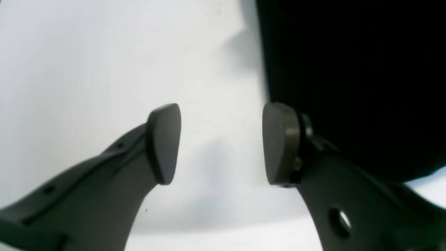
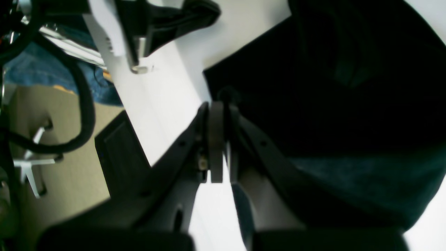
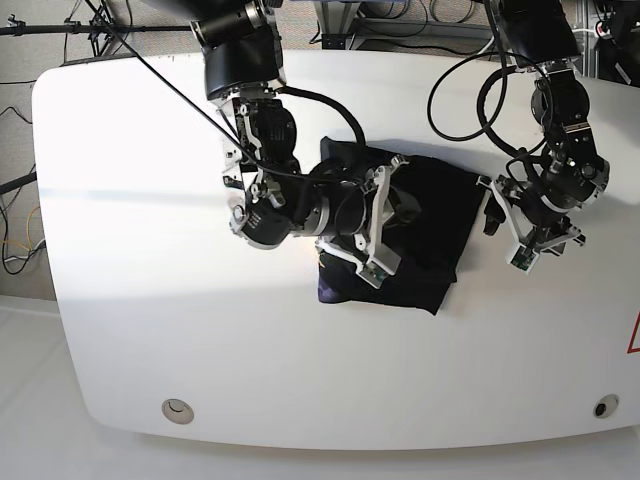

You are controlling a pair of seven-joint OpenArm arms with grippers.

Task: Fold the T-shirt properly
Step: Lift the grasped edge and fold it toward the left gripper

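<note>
The robot's right gripper needs to release the T-shirt's pinched bunch at the heap's far corner (image 3: 471, 186) (image 2: 223, 77) beside the left gripper.
The black T-shirt (image 3: 440, 225) lies bunched in a compact heap in the middle of the white table (image 3: 140, 260). My right gripper (image 3: 403, 205) reaches over the heap from the left. In the right wrist view its jaws are pressed together, the right gripper (image 2: 218, 104) pinching a small bunch of the T-shirt (image 2: 313, 87) at its edge. My left gripper (image 3: 490, 215) hovers just off the heap's right edge. In the left wrist view the left gripper (image 1: 222, 143) stands open with bare table between its pads, and the T-shirt (image 1: 348, 69) fills the upper right.
Black cables (image 3: 470, 90) loop above the arm on the right. Past the table's edge the right wrist view shows the floor, a chair base (image 2: 31, 167) and a blue cloth (image 2: 41, 73). A round hole (image 3: 178, 408) marks the table's front left.
</note>
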